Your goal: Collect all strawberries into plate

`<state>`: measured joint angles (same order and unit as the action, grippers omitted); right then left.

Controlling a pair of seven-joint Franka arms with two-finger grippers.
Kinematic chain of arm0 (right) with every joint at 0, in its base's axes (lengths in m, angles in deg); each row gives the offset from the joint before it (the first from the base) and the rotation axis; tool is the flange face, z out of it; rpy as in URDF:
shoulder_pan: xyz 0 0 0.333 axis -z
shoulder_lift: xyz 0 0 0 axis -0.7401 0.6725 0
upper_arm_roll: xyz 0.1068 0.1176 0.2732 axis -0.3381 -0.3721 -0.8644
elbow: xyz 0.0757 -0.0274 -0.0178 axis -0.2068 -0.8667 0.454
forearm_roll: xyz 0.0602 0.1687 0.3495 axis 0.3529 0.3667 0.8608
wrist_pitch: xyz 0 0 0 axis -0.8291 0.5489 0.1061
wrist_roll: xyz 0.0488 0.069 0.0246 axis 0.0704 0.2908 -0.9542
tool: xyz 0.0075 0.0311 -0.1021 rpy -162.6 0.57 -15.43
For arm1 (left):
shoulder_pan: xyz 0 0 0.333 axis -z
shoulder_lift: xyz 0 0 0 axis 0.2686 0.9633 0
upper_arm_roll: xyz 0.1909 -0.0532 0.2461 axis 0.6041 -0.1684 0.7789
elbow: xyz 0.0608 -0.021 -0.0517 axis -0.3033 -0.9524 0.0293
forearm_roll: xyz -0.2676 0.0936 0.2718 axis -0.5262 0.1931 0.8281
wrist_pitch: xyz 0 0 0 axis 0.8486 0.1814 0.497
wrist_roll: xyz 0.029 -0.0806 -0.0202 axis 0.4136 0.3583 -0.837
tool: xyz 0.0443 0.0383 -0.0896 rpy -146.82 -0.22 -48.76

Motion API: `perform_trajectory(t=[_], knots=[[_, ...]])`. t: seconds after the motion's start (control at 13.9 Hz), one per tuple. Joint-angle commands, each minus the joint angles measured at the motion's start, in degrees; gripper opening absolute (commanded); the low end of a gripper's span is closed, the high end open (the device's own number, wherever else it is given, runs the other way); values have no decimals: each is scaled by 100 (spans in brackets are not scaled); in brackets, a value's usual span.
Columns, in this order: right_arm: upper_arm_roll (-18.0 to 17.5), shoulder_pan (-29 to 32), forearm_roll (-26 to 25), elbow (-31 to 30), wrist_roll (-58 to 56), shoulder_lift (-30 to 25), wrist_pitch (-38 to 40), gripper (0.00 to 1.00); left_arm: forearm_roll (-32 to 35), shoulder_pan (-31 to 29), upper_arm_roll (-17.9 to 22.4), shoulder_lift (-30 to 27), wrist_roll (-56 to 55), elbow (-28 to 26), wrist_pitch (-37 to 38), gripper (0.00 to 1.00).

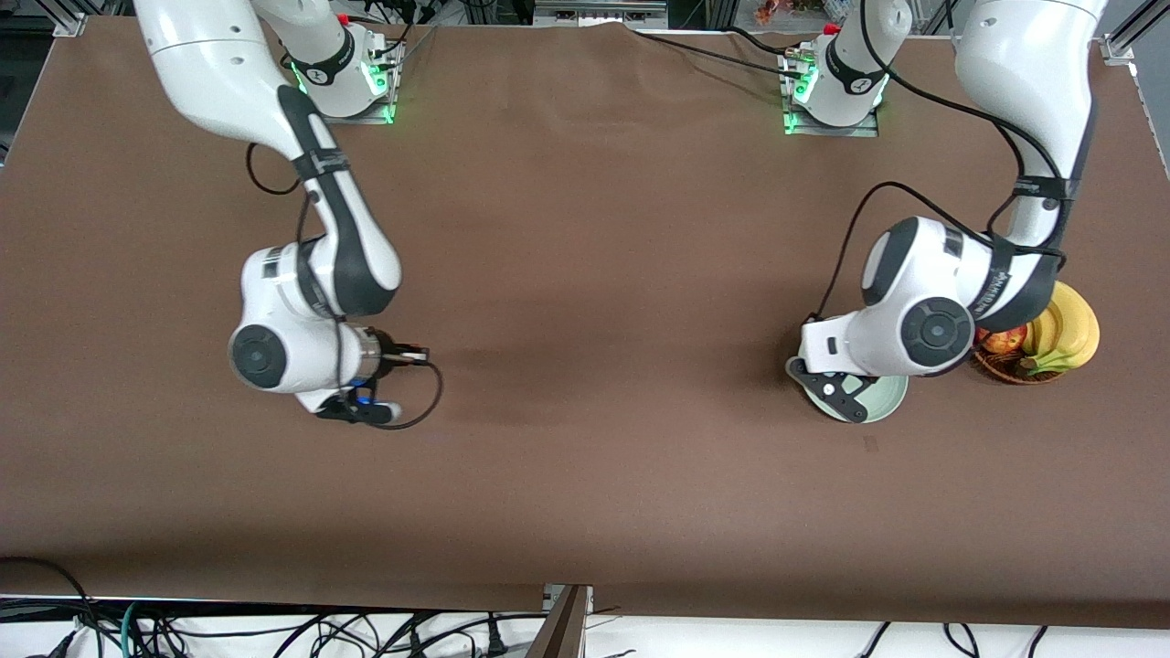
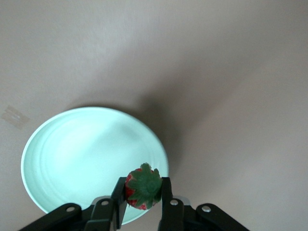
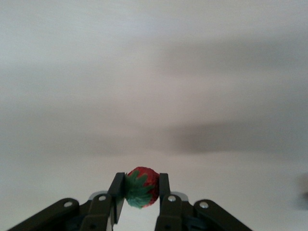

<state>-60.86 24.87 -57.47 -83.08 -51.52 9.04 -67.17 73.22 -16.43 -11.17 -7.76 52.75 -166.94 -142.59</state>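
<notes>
Next, my right gripper releases its strawberry on the bare brown table (image 1: 663,328) between itself and the mint-green plate, nearer the plate.
My left gripper (image 2: 143,193) is shut on a small red strawberry (image 2: 142,188) with a green leafy top. It holds the berry above the rim of the pale mint-green plate (image 2: 72,159), whose visible inside is bare. In the front view the left gripper (image 1: 836,388) hangs over the plate (image 1: 894,399) and hides most of it. My right gripper (image 3: 141,192) is shut on a second strawberry (image 3: 142,186) above bare brown table, and that berry does not show in the front view (image 1: 361,408). A third strawberry is not in view.
A brown wicker basket (image 1: 1005,368) with yellow bananas (image 1: 1065,334) and a red apple (image 1: 1001,342) stands beside the plate, toward the left arm's end. A small mark (image 1: 870,443) lies on the table nearer the front camera than the plate.
</notes>
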Motion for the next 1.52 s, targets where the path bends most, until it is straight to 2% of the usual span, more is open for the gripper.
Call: perform_trajectory(t=[0.0, 0.14, 0.29, 0.36, 0.43, 0.58, 0.79, 0.94, 1.01, 1.08, 1.15, 1.3, 1.44], knots=[[-79, -689, 77, 156, 1417, 138, -883, 16, 425, -283, -100, -137, 762, -784, -818, 6], [-87, -1226, 76, 165, 2377, 331, -1920, 16, 784, -336, -92, -93, 1044, -1294, -1600, 8], [-87, -1771, 68, 165, 2845, 498, -2581, 16, 1225, -494, -100, -75, 1054, -1761, -2374, 9], [-87, -1991, 68, 165, 2968, 551, -2845, 16, 1235, -495, -100, -75, 1054, -1789, -2413, 21], [-87, -2185, 76, 200, 3048, 647, -3161, 16, 1244, -486, -109, -101, 1063, -1781, -2404, 99], [-87, -2572, 76, 436, 3250, 927, -3576, 16, 1244, -495, -118, -189, 1255, -1772, -2361, 100], [-87, -2977, 68, 1008, 3996, 1543, -3962, 19, 1104, -495, -214, -513, 1168, -1702, -1739, 100], [-87, -3030, 76, 1053, 4042, 1693, -4209, 23, 509, -504, -258, -699, 1063, -1535, -1098, 100], [-87, -3030, 76, 1053, 4042, 1720, -4219, 34, 167, -504, -250, -830, 871, -1526, -877, 100], [-87, -3030, 59, 1053, 4016, 1703, -4210, 83, -98, -504, -250, -944, 547, -1534, -744, 100], [-70, -3030, 24, 1053, 3998, 1668, -4167, 100, -248, -504, -267, -989, 222, -1534, -647, 100], [0, -2943, 6, 1053, 3937, 1467, -3922, 100, -660, -469, -276, -1015, -280, -1631, -655, 100], [237, -2698, 6, 1053, 3640, 1046, -2880, 100, -768, -460, -459, -1112, -903, -1693, -655, 100]])
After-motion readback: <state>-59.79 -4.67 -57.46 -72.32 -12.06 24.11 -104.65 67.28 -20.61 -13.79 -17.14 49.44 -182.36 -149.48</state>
